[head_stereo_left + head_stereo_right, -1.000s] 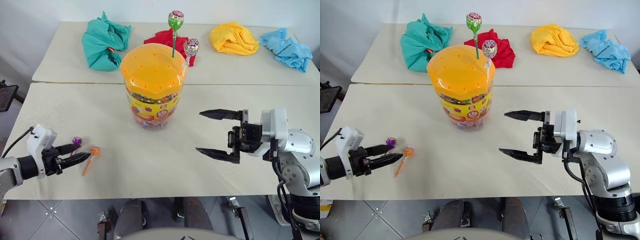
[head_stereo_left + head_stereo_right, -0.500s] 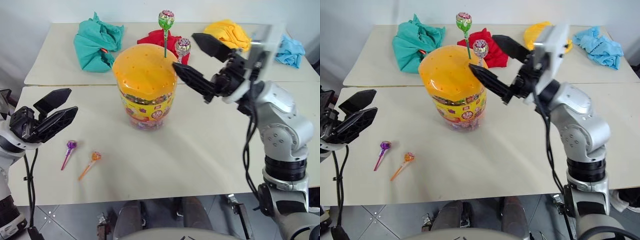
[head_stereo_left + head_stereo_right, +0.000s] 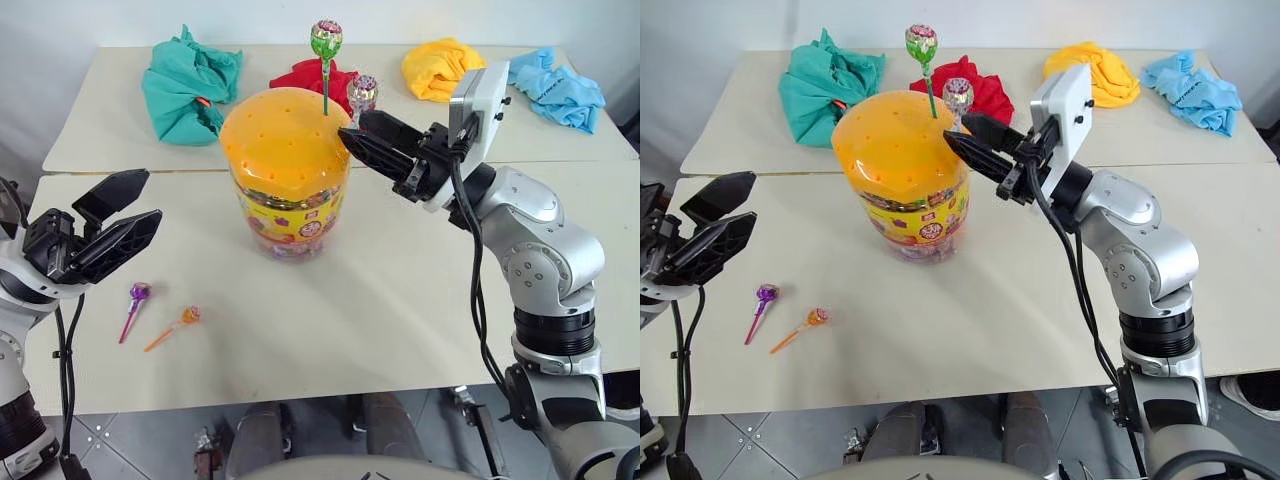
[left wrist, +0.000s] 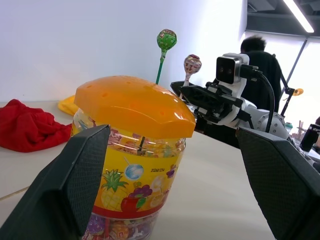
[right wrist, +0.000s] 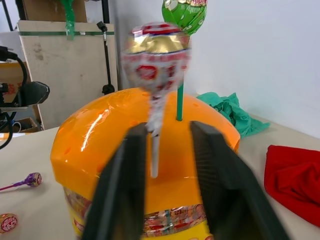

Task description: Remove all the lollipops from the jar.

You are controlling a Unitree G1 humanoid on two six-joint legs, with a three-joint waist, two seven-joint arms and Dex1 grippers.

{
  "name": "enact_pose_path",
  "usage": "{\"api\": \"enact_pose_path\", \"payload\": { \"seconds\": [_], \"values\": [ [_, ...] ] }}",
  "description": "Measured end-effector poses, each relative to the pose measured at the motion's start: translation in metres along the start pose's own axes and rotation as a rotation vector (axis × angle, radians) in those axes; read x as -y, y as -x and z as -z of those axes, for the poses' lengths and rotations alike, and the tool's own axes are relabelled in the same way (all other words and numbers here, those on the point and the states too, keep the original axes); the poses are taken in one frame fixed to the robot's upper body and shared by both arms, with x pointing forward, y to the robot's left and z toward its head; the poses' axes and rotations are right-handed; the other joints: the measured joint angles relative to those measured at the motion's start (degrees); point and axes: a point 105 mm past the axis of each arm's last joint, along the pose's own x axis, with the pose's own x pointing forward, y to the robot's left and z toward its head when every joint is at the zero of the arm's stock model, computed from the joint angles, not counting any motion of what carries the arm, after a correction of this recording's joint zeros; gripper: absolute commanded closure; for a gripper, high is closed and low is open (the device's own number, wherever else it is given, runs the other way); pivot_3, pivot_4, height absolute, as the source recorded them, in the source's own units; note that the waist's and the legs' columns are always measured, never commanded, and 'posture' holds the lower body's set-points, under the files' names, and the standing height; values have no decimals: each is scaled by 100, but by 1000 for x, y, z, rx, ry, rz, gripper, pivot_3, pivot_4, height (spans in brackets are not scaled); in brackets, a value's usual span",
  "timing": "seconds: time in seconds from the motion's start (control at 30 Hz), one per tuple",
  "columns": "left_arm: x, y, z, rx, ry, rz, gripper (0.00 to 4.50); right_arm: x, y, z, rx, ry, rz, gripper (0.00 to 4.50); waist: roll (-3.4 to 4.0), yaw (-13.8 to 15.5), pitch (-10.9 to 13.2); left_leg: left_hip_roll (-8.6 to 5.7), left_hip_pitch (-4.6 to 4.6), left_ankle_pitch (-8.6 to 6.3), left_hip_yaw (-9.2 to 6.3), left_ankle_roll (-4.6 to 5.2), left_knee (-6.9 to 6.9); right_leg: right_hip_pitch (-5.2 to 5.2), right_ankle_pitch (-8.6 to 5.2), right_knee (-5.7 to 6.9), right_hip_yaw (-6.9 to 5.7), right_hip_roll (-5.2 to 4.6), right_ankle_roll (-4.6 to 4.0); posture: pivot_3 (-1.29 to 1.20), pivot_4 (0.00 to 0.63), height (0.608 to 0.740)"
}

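Observation:
The silver-pink lollipop will go down from my right gripper on the bare near table (image 3: 463, 289) in front of the yellow cloth.
The jar (image 3: 285, 205), a clear tub with a yellow label and orange holed lid (image 3: 283, 140), stands mid-table. Two lollipops stick up from the lid: a green one (image 3: 325, 38) and a silver-pink one (image 3: 362, 90). My right gripper (image 3: 352, 125) reaches in from the right at lid height, its fingers (image 5: 132, 165) drawn in on the silver-pink lollipop's white stick (image 5: 154, 155). A purple lollipop (image 3: 138, 292) and an orange lollipop (image 3: 190, 315) lie on the table at the front left. My left gripper (image 3: 148, 197) hovers open above them, holding nothing.
Bundled cloths lie on the far table: teal (image 3: 190, 80), red (image 3: 310, 75), yellow (image 3: 445, 65), blue (image 3: 560, 85). A seam (image 3: 150, 172) divides the two tables behind the jar. A person (image 4: 260, 55) stands in the background of the left wrist view.
My right gripper moved in to the lid, then narrowed from wide open onto the silver-pink lollipop's stick. My left gripper lifted off the table from beside the purple lollipop and opened wider.

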Motion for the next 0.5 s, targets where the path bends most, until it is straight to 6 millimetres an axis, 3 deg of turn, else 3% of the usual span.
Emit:
{"api": "enact_pose_path", "payload": {
  "seconds": [0.03,0.17,0.33,0.4,0.5],
  "values": [
    [0,0,0,-1,1,-1,227,-2,-1,-1,17,-6,-15,4485,0,0,0,1,0,0,0,0,0,0,0,-1,0,1,0,0,150,740],
    [1,1,2,-3,5,6,227,-8,2,-15,140,-35,-76,4485,0,9,0,-1,-1,0,3,0,0,2,0,-1,-1,1,0,0,150,740],
    [0,-7,0,-28,1,66,227,8,36,-54,320,-52,-46,4485,1,28,1,-6,-1,-1,27,1,0,8,0,-3,0,-1,0,0,150,740],
    [3,-8,4,-73,-1,105,227,19,56,-56,251,-19,9,4485,1,41,1,-6,-1,-1,26,1,-4,8,0,-6,-3,-1,0,0,150,740],
    [7,-4,16,-202,-26,168,227,35,110,-32,-100,24,113,4485,2,96,1,-6,1,-5,42,1,-18,6,-2,-29,-2,0,2,0,150,740]
  ]
}}
